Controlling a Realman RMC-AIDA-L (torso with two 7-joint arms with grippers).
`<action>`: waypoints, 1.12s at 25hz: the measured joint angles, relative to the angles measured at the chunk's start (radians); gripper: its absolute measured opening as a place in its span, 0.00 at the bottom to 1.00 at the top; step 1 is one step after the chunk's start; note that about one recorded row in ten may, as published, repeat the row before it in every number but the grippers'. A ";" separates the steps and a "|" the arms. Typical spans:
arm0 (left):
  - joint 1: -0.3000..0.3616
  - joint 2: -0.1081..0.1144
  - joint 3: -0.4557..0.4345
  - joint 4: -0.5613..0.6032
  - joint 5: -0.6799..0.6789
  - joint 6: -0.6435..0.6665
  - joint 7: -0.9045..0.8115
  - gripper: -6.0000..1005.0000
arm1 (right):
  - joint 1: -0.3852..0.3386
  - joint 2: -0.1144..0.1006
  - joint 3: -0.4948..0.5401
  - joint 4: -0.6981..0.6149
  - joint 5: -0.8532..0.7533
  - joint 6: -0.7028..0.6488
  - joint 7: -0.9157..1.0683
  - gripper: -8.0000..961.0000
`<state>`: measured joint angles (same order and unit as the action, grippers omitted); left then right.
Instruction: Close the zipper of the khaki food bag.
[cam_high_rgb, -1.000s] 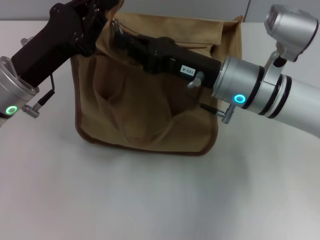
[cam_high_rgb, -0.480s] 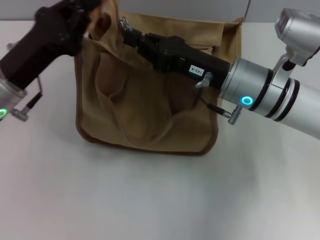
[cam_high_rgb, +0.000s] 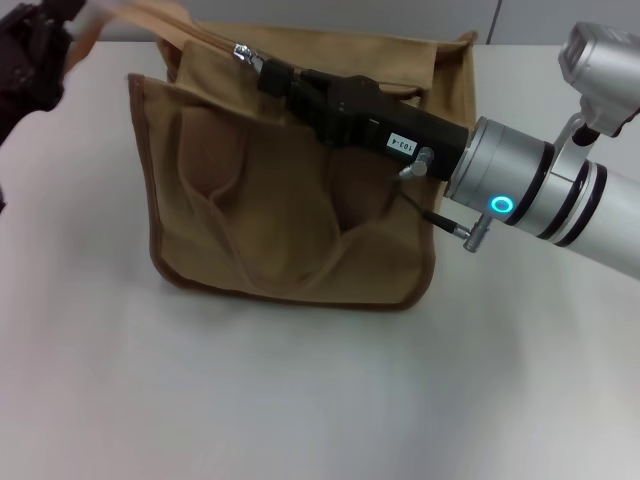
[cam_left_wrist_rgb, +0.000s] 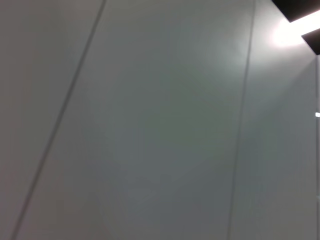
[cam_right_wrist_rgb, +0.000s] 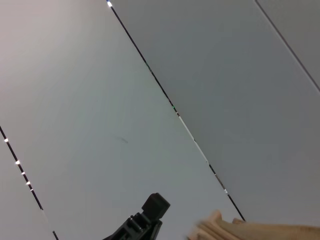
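Next, my left gripper comes back and takes the strap (cam_high_rgb: 145, 14) beside the bag's corner before zipping, since it meets only the tip of the tan strap now.
The khaki food bag (cam_high_rgb: 290, 210) stands upright on the white table in the head view. Its zipper runs along the top edge, and the silver pull tab (cam_high_rgb: 243, 50) sits near the top left corner. My right gripper (cam_high_rgb: 262, 66) reaches across the bag's top from the right, its black tip closed right at the pull tab. My left gripper (cam_high_rgb: 35, 45) is at the far upper left, with a taut, blurred tan strap (cam_high_rgb: 130, 15) of the bag running from it. The right wrist view catches a black gripper finger and a bit of tan fabric (cam_right_wrist_rgb: 250, 231) against a wall.
White table (cam_high_rgb: 300, 400) stretches in front of and beside the bag. My right arm's silver forearm (cam_high_rgb: 540, 190) hangs over the bag's right side. The left wrist view shows a grey panelled wall, with a bright light and a dark shape at the top right.
My left arm has swung left toward the frame's corner, pulling the strap taut and drawing the bag's top left side outward. The right arm has shifted slightly right, staying at the pull tab.
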<state>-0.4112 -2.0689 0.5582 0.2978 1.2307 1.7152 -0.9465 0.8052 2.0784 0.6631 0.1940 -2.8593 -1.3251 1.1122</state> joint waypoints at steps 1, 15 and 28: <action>0.004 0.000 -0.008 0.000 0.000 0.000 0.000 0.04 | -0.001 0.000 0.001 0.000 0.000 0.000 0.000 0.01; 0.027 0.000 0.007 0.049 0.062 -0.016 0.050 0.04 | -0.043 -0.001 0.022 -0.007 -0.006 -0.014 0.006 0.01; 0.046 -0.006 0.140 0.213 0.104 -0.038 0.103 0.27 | -0.035 0.000 0.019 0.000 -0.008 -0.014 0.004 0.01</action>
<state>-0.3656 -2.0751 0.6987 0.5113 1.3343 1.6773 -0.8431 0.7703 2.0788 0.6816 0.1937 -2.8670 -1.3390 1.1162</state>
